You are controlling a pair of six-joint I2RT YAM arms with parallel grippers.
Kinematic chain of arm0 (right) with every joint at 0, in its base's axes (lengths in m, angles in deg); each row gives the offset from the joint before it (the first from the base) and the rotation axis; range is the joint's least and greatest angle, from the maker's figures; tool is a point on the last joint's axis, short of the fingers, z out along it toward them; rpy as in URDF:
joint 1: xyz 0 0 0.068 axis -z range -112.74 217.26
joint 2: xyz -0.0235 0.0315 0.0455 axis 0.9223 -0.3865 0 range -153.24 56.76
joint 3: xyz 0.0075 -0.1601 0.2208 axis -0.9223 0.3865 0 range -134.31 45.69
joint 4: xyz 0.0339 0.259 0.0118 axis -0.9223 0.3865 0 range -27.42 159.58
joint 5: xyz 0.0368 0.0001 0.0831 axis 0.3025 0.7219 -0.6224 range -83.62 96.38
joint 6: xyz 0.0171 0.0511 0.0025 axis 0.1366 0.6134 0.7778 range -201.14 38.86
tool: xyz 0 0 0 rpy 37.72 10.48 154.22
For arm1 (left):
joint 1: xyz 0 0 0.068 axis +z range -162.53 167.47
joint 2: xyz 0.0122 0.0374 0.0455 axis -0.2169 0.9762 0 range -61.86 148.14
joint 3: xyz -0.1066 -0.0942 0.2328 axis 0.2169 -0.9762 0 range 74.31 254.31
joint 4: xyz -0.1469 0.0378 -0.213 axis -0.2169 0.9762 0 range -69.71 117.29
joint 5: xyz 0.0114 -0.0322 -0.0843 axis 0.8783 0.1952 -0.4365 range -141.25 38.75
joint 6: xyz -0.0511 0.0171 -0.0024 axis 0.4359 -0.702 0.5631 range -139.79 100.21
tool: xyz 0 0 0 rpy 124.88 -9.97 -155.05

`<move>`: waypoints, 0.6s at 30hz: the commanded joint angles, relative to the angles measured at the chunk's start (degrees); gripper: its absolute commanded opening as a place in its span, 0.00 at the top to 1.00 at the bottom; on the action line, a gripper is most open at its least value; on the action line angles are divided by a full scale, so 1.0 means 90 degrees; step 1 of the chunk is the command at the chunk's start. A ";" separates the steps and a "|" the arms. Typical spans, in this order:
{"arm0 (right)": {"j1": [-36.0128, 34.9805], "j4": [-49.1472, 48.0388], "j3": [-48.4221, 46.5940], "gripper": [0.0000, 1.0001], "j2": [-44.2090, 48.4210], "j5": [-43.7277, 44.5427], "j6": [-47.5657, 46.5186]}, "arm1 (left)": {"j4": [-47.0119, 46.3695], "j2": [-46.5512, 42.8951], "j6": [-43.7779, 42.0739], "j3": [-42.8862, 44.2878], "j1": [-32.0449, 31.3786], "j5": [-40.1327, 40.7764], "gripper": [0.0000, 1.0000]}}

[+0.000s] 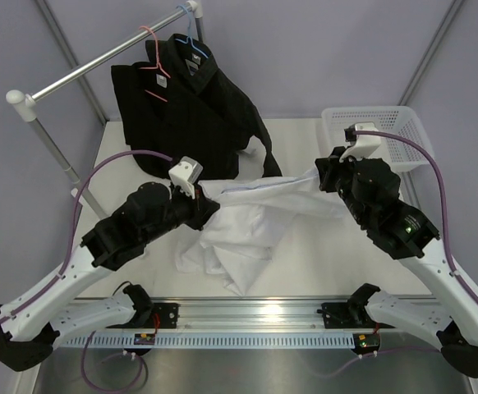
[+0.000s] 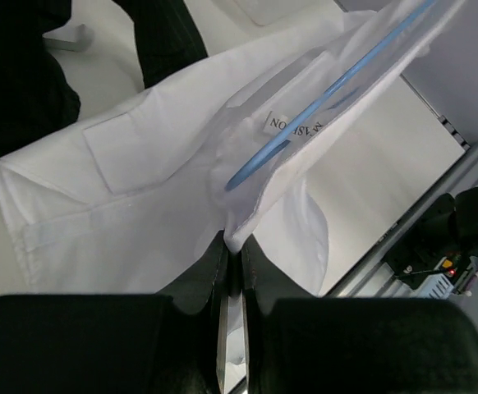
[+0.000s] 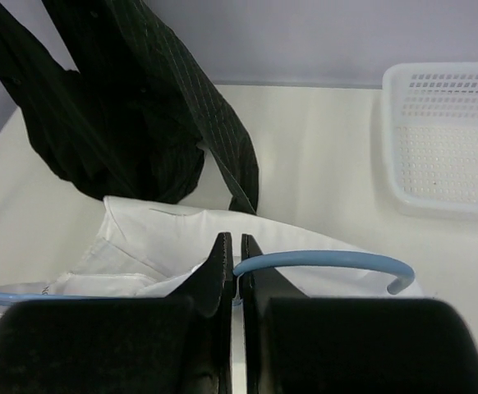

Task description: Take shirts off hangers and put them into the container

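The white shirt's fold is held up around the hanger's end by my left gripper, which should release it and take the light blue hanger (image 2: 314, 107).
A white shirt (image 1: 247, 222) hangs stretched between my two grippers above the table, its lower part crumpled on the surface. My left gripper (image 1: 209, 197) (image 2: 232, 244) is shut on a fold of the white shirt (image 2: 132, 189). A light blue hanger (image 2: 329, 97) still sits inside the collar. My right gripper (image 1: 319, 176) (image 3: 233, 264) is shut on that hanger (image 3: 329, 259) at the base of its hook. Two black shirts (image 1: 190, 115) (image 3: 140, 107) hang from the rail on a pink hanger (image 1: 153, 61) and a blue hanger (image 1: 191, 37). The white basket (image 1: 407, 131) (image 3: 391, 164) stands at the far right.
The silver rail (image 1: 99, 61) runs diagonally across the back left on a post (image 1: 54, 152). Black sleeves drape down onto the table behind the white shirt. The arms' mounting rail (image 1: 247, 316) lies along the near edge.
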 commanded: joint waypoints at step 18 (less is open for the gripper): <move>0.0171 -0.1012 -0.0526 1.00 0.0117 0.0546 0.0188 | 0.0274 0.0702 0.0166 -0.0187 -0.0215 -0.0795 1.00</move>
